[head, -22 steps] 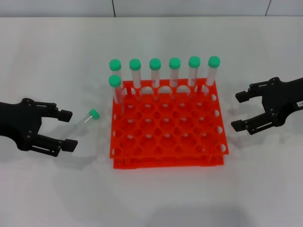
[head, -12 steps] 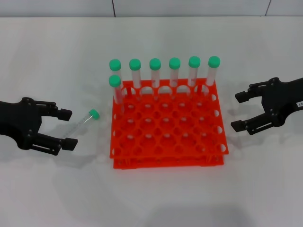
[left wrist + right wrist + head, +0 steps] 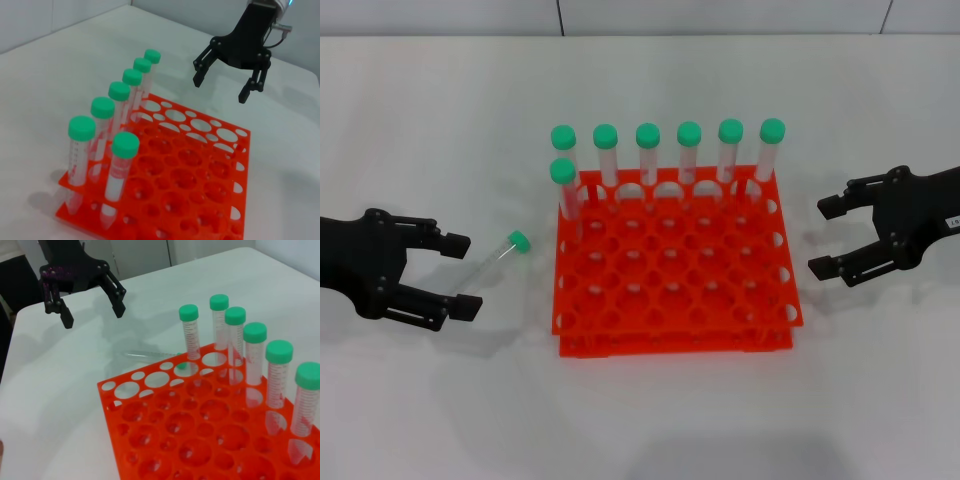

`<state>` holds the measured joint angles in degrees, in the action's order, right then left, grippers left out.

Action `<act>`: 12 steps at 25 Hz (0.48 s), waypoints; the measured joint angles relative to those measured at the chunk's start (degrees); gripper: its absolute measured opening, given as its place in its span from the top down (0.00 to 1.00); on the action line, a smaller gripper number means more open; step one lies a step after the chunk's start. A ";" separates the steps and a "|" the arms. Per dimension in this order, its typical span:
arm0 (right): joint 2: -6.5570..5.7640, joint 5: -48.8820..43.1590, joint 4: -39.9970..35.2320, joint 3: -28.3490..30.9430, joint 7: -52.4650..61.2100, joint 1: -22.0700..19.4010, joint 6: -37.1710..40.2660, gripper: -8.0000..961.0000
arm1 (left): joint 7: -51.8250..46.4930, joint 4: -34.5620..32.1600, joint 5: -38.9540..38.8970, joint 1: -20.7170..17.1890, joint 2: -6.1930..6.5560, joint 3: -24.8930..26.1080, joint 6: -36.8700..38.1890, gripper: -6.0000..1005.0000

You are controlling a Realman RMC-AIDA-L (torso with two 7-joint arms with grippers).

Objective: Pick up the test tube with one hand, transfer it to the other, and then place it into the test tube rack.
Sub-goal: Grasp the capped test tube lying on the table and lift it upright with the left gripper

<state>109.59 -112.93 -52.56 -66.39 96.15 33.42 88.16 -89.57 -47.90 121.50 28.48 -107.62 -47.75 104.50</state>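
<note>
The robot's left gripper needs to close on the clear end of the test tube point(image 3: 466, 281) lying beside the rack, leaving its green cap free.
The test tube point(image 3: 498, 254) lies on the white table left of the rack, its green cap toward the rack. In the right wrist view the test tube point(image 3: 148, 355) shows just past the rack's edge. My left gripper point(image 3: 463, 273) hovers open beside its clear end without touching it, and the right wrist view shows the left gripper point(image 3: 93, 315) above the table. The orange-red test tube rack point(image 3: 670, 341) stands mid-table with several green-capped tubes point(image 3: 689, 152) upright in its far rows. My right gripper point(image 3: 824, 237) is open and empty to the right of the rack, and appears as the right gripper point(image 3: 220, 88) in the left wrist view.
Upright tubes point(image 3: 118, 124) fill the back row and one hole of the second row at its left end, while the rack's point(image 3: 111, 401) other holes stand open. White table surface point(image 3: 650, 420) surrounds the rack on all sides.
My left gripper has edged very slightly away from the lying tube. The tube, the rack and the right gripper have not moved.
</note>
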 joint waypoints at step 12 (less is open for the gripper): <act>0.26 -0.12 0.00 -0.07 -0.01 -0.03 -1.24 0.09 | -6.74 -8.70 3.97 -0.30 -2.00 -0.15 0.36 0.13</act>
<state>109.85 -113.05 -52.56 -66.45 96.14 33.39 86.91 -96.31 -56.60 125.48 28.18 -109.62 -47.90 104.85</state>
